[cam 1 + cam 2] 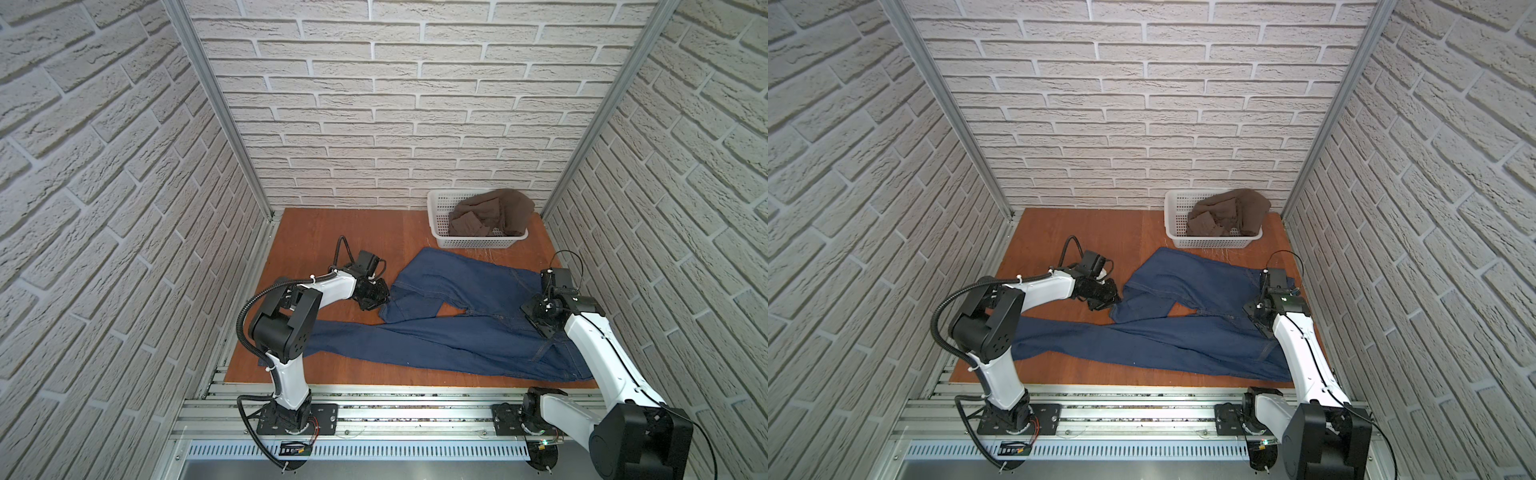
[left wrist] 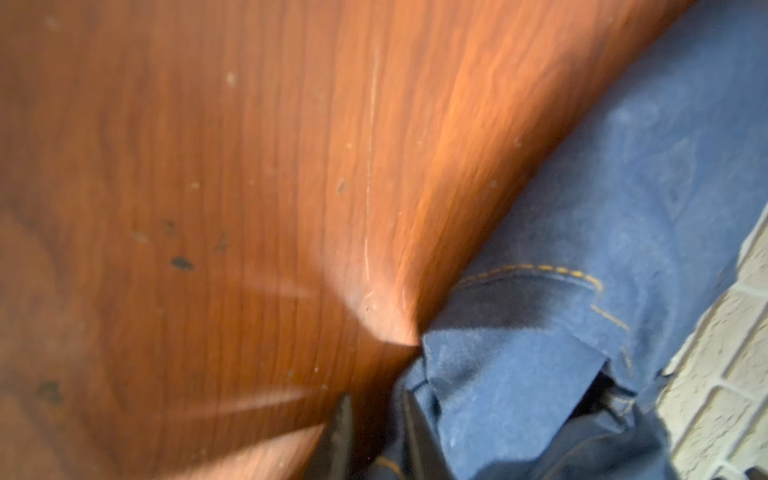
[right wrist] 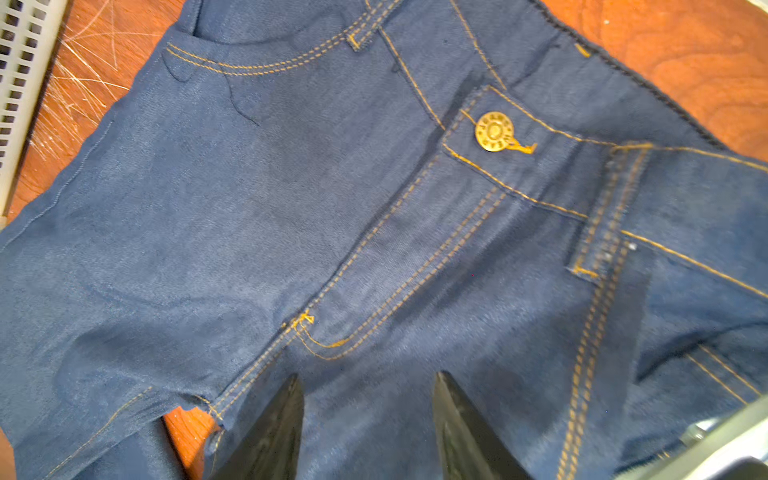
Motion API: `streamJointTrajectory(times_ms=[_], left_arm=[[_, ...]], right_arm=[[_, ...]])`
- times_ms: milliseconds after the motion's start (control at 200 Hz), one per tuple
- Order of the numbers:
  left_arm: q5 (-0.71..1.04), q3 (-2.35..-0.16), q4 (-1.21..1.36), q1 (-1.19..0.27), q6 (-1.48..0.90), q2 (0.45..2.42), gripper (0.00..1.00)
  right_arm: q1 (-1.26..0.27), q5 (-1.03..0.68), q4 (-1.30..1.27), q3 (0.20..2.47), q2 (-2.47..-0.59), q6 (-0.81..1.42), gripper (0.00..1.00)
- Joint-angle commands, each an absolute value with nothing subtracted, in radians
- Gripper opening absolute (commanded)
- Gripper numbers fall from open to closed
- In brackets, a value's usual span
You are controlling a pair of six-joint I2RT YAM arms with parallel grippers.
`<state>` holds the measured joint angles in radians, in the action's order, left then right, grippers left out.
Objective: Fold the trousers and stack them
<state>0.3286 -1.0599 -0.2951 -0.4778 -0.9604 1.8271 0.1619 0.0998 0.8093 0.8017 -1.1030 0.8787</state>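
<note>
The robot's right gripper should close on the far corner of the trousers' waistband (image 1: 540,273), the corner nearest to the white plastic basket.
The trousers (image 1: 457,340) (image 1: 1183,336), dark blue jeans with tan stitching, lie spread on the wooden table, waist to the right. One leg runs left along the front and the other is folded back on itself in the middle. My left gripper (image 1: 380,305) (image 2: 376,411) sits low at the hem corner of the folded leg. It is shut on the trousers, with denim bunched between its fingers. My right gripper (image 1: 538,326) (image 3: 370,399) hangs open just above the fly, below the brass button (image 3: 494,131), with only denim (image 3: 249,208) beneath it.
A white plastic basket (image 1: 436,220) (image 1: 1173,220) (image 3: 16,83) stands at the back right with a brown garment (image 1: 490,216) heaped in it. Brick-patterned walls close in the table on three sides. Bare wood (image 1: 324,232) shows at the back left.
</note>
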Motion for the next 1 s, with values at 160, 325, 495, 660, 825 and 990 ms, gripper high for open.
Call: streamJointTrajectory(times_ms=[160,325,495,660,825,990], left_arm=[[0.199,-1.199,-0.443,-0.365,-0.831,1.712,0.00],[0.167,-1.436,-0.604,-0.188,-0.698,1.664,0.00],[0.128,-1.745,-0.788,-0.017,-0.600,1.681,0.00],[0.126,-1.878,-0.842,0.126,-0.598,1.699,0.00],[0.152,-1.882,-0.861,0.196,-0.613,1.762,0.00],[0.150,-1.838,-0.835,0.212,-0.628,1.785,0.00]], right_arm=[[0.165,0.002,0.588,0.779,-1.258,0.870,0.53],[0.159,-0.030,0.545,0.814,-1.395,0.868,0.52],[0.153,-0.027,0.532,0.819,-1.471,0.863,0.52],[0.151,-0.017,0.534,0.817,-1.494,0.858,0.52],[0.151,-0.021,0.540,0.827,-1.503,0.847,0.52],[0.145,-0.040,0.549,0.852,-1.508,0.817,0.52]])
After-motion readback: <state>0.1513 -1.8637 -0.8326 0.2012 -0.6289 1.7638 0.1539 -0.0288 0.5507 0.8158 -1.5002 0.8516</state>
